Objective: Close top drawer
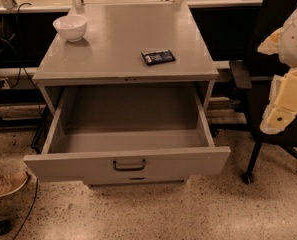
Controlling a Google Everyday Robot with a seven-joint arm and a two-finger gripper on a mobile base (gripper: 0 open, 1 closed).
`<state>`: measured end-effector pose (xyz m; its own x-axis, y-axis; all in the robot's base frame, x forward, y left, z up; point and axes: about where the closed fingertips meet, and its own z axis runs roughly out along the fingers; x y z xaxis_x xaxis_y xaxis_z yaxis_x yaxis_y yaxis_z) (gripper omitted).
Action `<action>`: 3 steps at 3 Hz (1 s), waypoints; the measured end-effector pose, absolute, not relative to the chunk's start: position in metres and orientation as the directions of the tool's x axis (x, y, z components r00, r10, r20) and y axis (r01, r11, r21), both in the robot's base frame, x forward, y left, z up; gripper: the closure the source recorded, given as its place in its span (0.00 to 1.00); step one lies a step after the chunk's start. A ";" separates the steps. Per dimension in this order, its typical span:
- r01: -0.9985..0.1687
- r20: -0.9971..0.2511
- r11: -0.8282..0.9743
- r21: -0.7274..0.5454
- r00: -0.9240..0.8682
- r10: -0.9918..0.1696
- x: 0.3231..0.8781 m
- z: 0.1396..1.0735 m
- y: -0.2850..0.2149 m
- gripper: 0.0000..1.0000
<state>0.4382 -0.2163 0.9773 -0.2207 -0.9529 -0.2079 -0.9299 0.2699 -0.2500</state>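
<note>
The robot's gripper should next go to the front panel (192, 166) of the top drawer, between its handle and the end nearest the chair, and close there.
The top drawer (88, 167) of the grey metal cabinet (123, 44) is pulled far out toward me. Its front panel hangs low over the floor, with a small dark bar handle (129, 164) at its centre. The inside of the drawer (130, 116) shows bare grey metal with nothing in it. My gripper (284, 101), white and cream, is at the right edge of the view. It is to the right of the drawer, higher than its open cavity, and is not touching it. The lower drawers are hidden behind the open front.
A white bowl (70, 27) and a dark flat packet (158, 57) lie on the cabinet top. A black office chair (260, 59) stands close to the right, behind my gripper. A person's shoe (5, 186) and cables (25, 209) are on the speckled floor at the left.
</note>
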 end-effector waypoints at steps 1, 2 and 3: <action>-0.930 -0.208 0.270 -0.250 -0.221 -0.953 0.438 0.977 -0.216 0.00; -0.946 -0.203 0.275 -0.173 -0.239 -0.950 0.432 0.941 -0.200 0.00; -0.956 -0.188 0.292 0.003 -0.287 -0.939 0.415 0.862 -0.168 0.00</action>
